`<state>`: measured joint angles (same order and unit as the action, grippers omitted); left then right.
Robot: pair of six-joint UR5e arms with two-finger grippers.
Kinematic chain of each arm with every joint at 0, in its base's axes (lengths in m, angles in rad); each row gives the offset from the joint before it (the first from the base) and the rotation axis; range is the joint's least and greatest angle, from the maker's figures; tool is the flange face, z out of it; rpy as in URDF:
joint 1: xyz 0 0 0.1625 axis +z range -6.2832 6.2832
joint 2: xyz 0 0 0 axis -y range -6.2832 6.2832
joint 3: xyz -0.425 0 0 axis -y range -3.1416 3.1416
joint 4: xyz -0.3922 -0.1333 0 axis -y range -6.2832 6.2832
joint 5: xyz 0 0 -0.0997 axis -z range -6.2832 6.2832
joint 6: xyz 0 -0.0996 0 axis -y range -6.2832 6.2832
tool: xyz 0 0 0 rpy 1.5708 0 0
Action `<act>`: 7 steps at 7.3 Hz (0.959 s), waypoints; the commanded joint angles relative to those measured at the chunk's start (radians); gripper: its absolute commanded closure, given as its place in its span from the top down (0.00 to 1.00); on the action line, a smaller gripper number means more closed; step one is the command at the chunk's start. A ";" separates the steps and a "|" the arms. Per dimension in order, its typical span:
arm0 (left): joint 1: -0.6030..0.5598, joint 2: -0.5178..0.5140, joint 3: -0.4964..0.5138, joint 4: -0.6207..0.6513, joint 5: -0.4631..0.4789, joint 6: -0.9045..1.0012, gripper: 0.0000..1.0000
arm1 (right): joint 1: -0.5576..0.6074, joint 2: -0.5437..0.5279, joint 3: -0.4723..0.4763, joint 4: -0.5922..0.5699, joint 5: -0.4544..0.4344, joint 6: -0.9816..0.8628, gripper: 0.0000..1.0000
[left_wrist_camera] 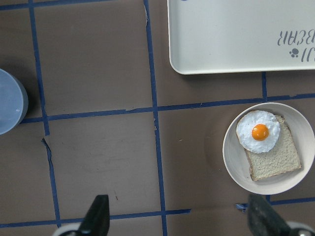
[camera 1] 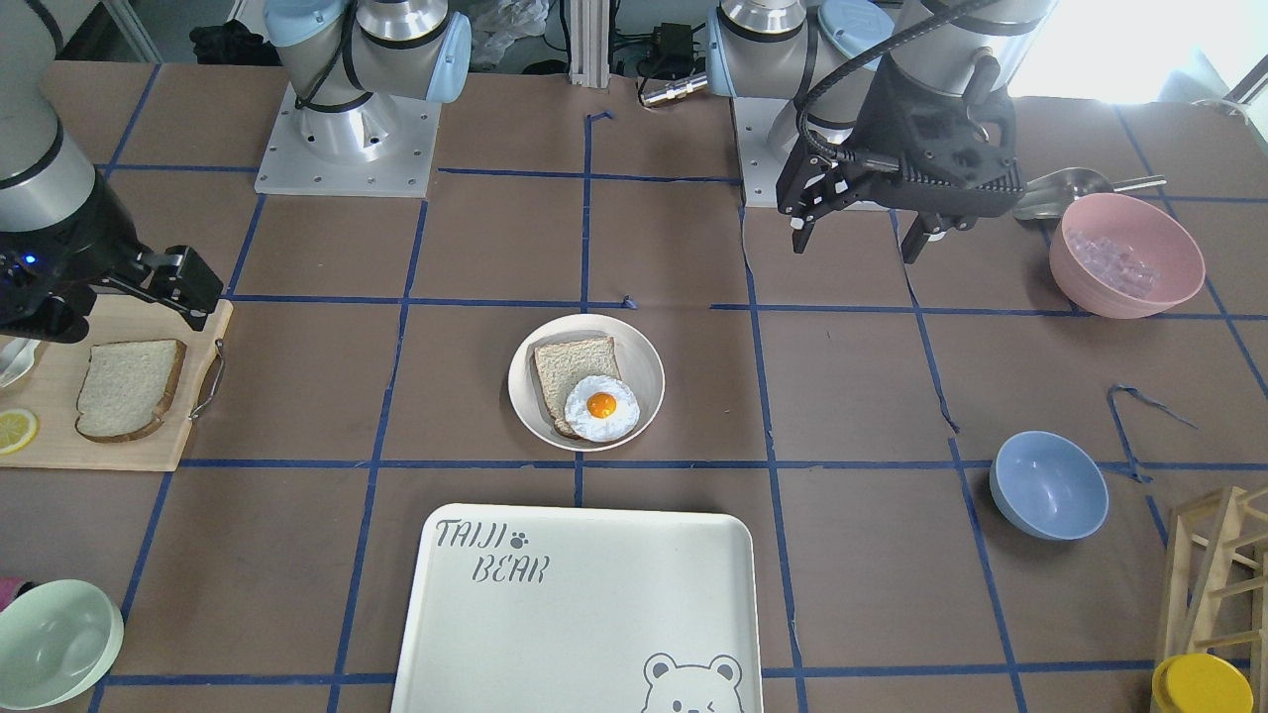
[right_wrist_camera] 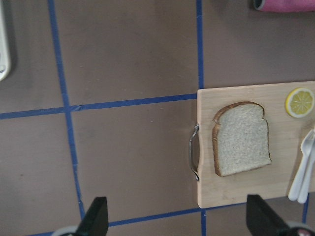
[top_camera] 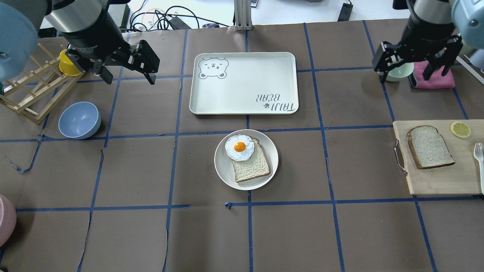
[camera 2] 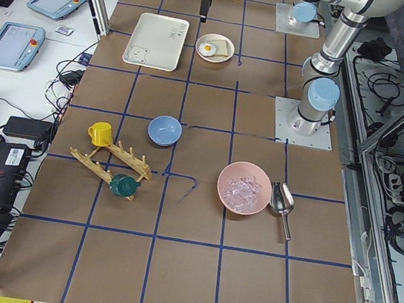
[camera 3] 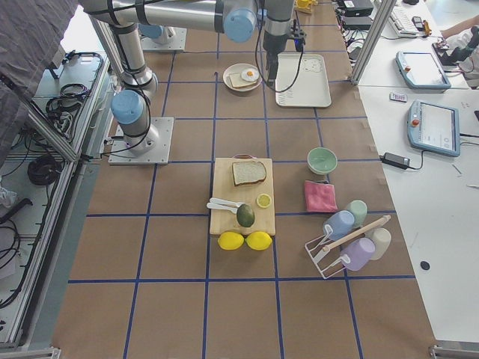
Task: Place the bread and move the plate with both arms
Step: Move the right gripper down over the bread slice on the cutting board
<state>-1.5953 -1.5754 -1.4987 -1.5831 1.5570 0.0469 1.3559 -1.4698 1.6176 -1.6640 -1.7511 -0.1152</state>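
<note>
The robot's right gripper should close on the bread's crust side [camera 1: 176, 369] [right_wrist_camera: 216, 152] that faces the metal handle of the cutting board, past the notch from the bread's rounded top.
The bread [top_camera: 430, 146], a grey-white slice with dark crust, lies on a wooden cutting board at the right; it also shows in the right wrist view [right_wrist_camera: 242, 138] and the front view [camera 1: 129, 388]. The plate [top_camera: 222, 164] sits mid-table and holds a tanner slice with a fried egg on it; it shows in the left wrist view [left_wrist_camera: 234, 160] too. My left gripper [top_camera: 128, 77] is open and empty, high over the table's far left. My right gripper [top_camera: 404, 75] is open and empty, high beyond the board.
A bear-printed tray [top_camera: 245, 75] lies just beyond the plate. A blue bowl [top_camera: 79, 120], a wooden rack [top_camera: 30, 94] and a yellow cup [top_camera: 68, 62] are at the left. The cutting board [top_camera: 438, 177] carries a lemon slice [top_camera: 460, 129]. A pink cloth [top_camera: 435, 77] lies under the right gripper.
</note>
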 commanded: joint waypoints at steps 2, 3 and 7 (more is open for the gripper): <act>0.000 0.000 0.000 -0.002 0.000 0.001 1.00 | -0.168 0.046 0.300 -0.332 -0.057 -0.125 1.00; 0.000 0.000 0.000 -0.002 0.000 0.001 1.00 | -0.188 0.089 0.380 -0.503 -0.059 -0.243 1.00; -0.002 -0.002 0.000 0.002 0.001 -0.004 1.00 | -0.227 0.190 0.410 -0.603 -0.062 -0.311 0.99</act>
<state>-1.5956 -1.5763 -1.4987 -1.5829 1.5558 0.0458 1.1331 -1.2927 2.0238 -2.2550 -1.8095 -0.4195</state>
